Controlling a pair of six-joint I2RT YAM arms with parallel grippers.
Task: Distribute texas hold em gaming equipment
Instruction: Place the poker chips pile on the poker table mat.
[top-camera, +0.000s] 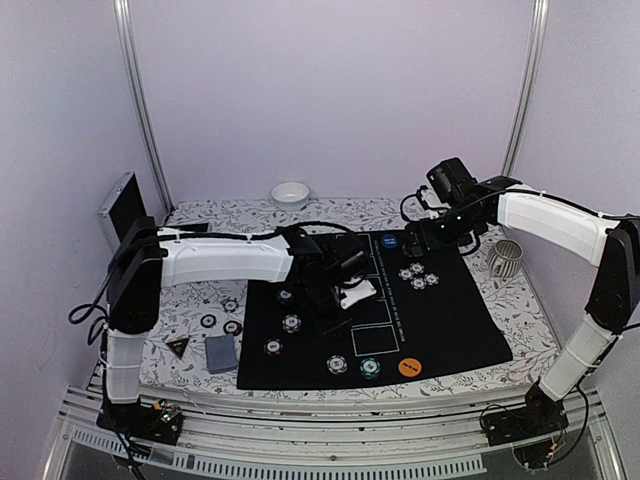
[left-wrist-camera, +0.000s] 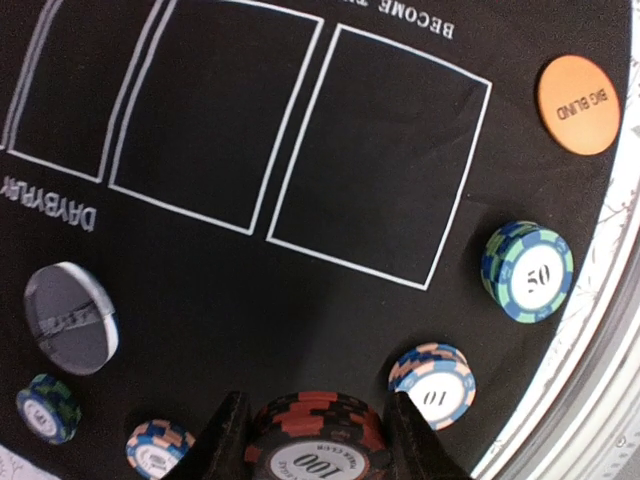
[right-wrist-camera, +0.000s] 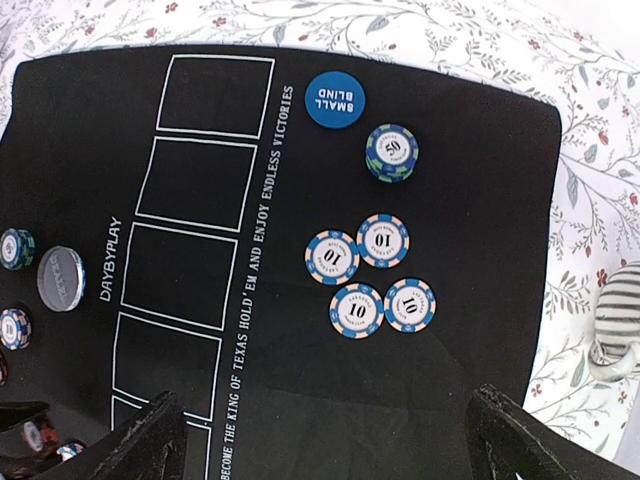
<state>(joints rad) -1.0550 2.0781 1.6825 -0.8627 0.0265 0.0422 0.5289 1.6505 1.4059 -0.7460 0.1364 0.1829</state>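
Next, I put the black-red 100 chips down from my left gripper beside the white box nearest the green-blue 50 stack (top-camera: 345, 342) (left-wrist-camera: 320, 305).
My left gripper (left-wrist-camera: 316, 435) is shut on a stack of black-red 100 chips (left-wrist-camera: 318, 425) over the black mat (top-camera: 450, 320); in the top view the left gripper (top-camera: 333, 298) is over the mat's middle. A green-blue 50 stack (left-wrist-camera: 528, 272), a blue 10 stack (left-wrist-camera: 432, 380) and the orange big-blind button (left-wrist-camera: 579, 104) lie beyond it. My right gripper (right-wrist-camera: 335, 450) is open and empty, above and short of several blue 10 chips (right-wrist-camera: 370, 275). A 50 stack (right-wrist-camera: 391, 152) and the blue small-blind button (right-wrist-camera: 334, 100) lie past them.
A silver disc (left-wrist-camera: 70, 317) lies on the mat. Left of the mat are loose chips (top-camera: 220, 323), the triangle marker (top-camera: 178, 346) and the card deck (top-camera: 221, 352). A white bowl (top-camera: 290, 194) is at the back, the silver case (top-camera: 120, 205) far left, a striped cup (top-camera: 507, 258) right.
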